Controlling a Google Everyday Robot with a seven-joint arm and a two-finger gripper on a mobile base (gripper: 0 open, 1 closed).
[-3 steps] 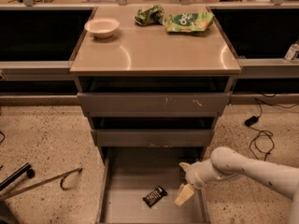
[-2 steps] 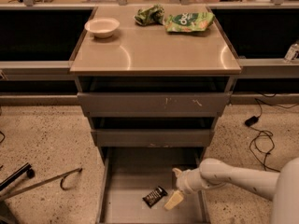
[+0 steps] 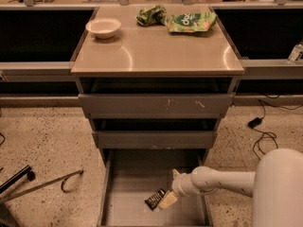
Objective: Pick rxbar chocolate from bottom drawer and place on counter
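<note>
Next, my gripper needs to go to the middle of the rxbar chocolate [image 3: 155,198] in the open bottom drawer and close there.
The rxbar chocolate [image 3: 154,199] lies tilted on the floor of the open bottom drawer [image 3: 128,193], right of centre. My gripper [image 3: 167,200] reaches in from the right, low inside the drawer, its pale fingertip touching the bar's right end. The white arm [image 3: 222,181] runs back to the lower right. The counter [image 3: 156,51] is the glossy beige top of the cabinet, above the two upper drawers.
On the counter stand a white bowl [image 3: 103,27] at back left, a crumpled green wrapper [image 3: 151,15] and a green snack bag [image 3: 191,21] at the back. The two upper drawers [image 3: 156,105] are closed. A black cable [image 3: 260,126] lies on the floor at right, a metal bar [image 3: 42,186] at left.
My gripper has moved left and down inside the bottom drawer, from beside the bar to touching its right end. The bar has not visibly moved.
</note>
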